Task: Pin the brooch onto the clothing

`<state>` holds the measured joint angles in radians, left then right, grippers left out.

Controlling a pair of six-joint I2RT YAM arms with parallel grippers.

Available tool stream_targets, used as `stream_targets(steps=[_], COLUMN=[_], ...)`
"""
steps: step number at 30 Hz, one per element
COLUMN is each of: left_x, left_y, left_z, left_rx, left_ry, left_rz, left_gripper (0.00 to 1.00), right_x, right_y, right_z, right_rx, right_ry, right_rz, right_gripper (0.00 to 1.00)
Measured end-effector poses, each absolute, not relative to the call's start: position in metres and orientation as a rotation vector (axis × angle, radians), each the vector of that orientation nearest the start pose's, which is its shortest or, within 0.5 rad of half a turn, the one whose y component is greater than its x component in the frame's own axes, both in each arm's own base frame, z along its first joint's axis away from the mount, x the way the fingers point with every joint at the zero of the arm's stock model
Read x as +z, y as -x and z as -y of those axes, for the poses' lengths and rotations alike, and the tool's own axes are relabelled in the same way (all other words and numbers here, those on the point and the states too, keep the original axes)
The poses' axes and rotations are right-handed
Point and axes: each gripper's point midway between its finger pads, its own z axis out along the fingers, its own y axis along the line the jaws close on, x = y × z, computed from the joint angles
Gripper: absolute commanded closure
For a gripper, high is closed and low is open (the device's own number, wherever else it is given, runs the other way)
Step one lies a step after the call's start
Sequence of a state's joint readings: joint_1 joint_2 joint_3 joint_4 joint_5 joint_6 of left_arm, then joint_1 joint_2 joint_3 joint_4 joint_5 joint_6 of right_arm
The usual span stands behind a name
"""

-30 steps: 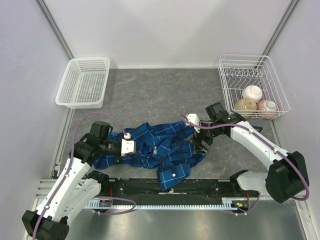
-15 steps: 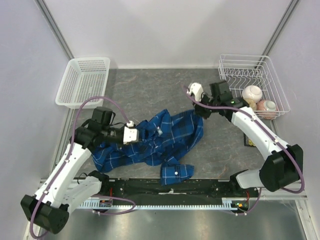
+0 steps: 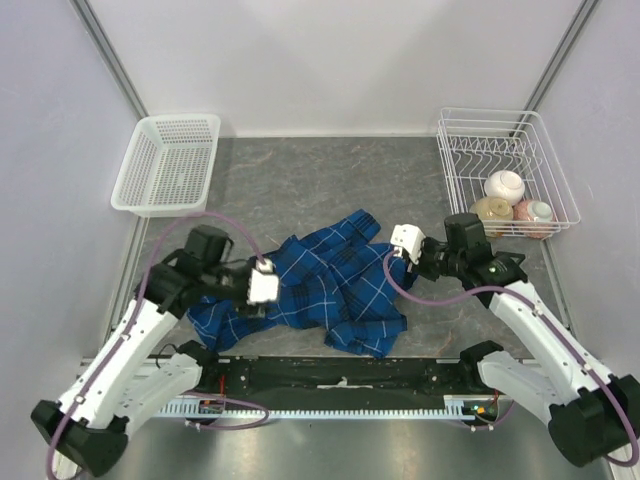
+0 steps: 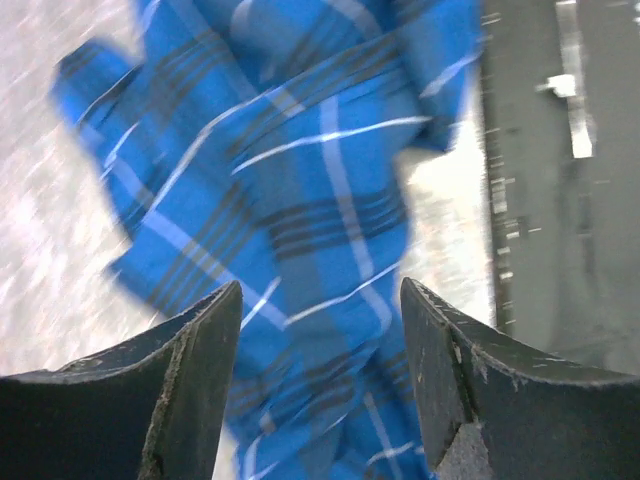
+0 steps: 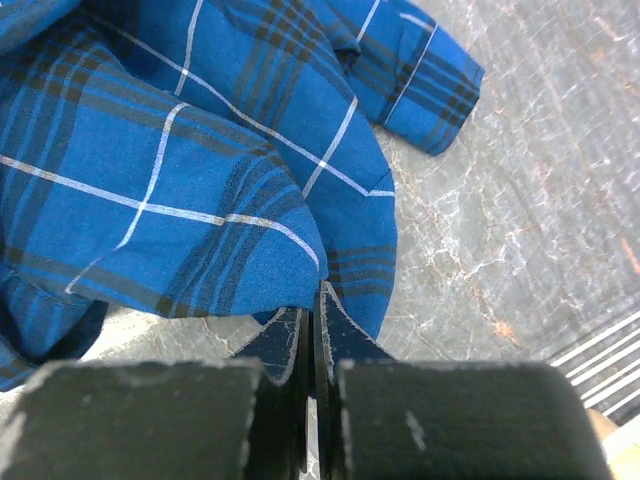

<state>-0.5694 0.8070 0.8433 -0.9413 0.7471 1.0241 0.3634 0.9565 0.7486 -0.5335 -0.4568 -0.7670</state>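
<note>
My left gripper will close next on the shirt's far edge (image 3: 304,253) (image 4: 165,230), at the base of the narrow part that sticks out toward the back.
The clothing (image 3: 320,290) is a blue plaid shirt lying crumpled on the grey table between the two arms. The brooch is out of view in every frame. My left gripper (image 3: 262,303) hovers over the shirt's left part. In the left wrist view it (image 4: 320,300) is open, with blurred plaid cloth (image 4: 300,180) below the gap and nothing between the fingers. My right gripper (image 3: 390,255) is at the shirt's right edge. In the right wrist view it (image 5: 318,295) is shut, its tips pinching a folded edge of the cloth (image 5: 170,170).
A white plastic basket (image 3: 165,165) stands at the back left. A wire rack (image 3: 505,130) holding three bowls stands at the back right. A black rail (image 3: 340,375) runs along the near edge, close to the shirt's lower hem.
My left gripper has opened and let go of the shirt. My right gripper shut on the shirt's right edge, pulled it toward the back, then came back nearer. The shirt lies differently.
</note>
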Motion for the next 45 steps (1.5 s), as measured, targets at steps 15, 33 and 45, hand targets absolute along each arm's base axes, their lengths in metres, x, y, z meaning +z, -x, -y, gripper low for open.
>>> stream_targets(steps=[15,33,45], left_x=[0.156,0.092,0.071], left_y=[-0.28,-0.272,-0.272], left_z=[0.194,0.252,0.239], left_rx=[-0.694,-0.914,-0.896], left_ry=[-1.986,-2.323,-2.402], left_rz=[-1.402,-1.309,-1.391], left_gripper=[0.33,0.32,0.98], right_x=[0.141,0.148,0.148], right_y=[-0.244,-0.248,-0.248], right_z=[-0.145,-0.149,-0.149], right_rx=[0.31,0.354,0.362], right_ry=[1.413,1.387,1.367], right_rz=[-1.807,-1.86,-1.88], right_gripper=[0.96,0.95,1.0])
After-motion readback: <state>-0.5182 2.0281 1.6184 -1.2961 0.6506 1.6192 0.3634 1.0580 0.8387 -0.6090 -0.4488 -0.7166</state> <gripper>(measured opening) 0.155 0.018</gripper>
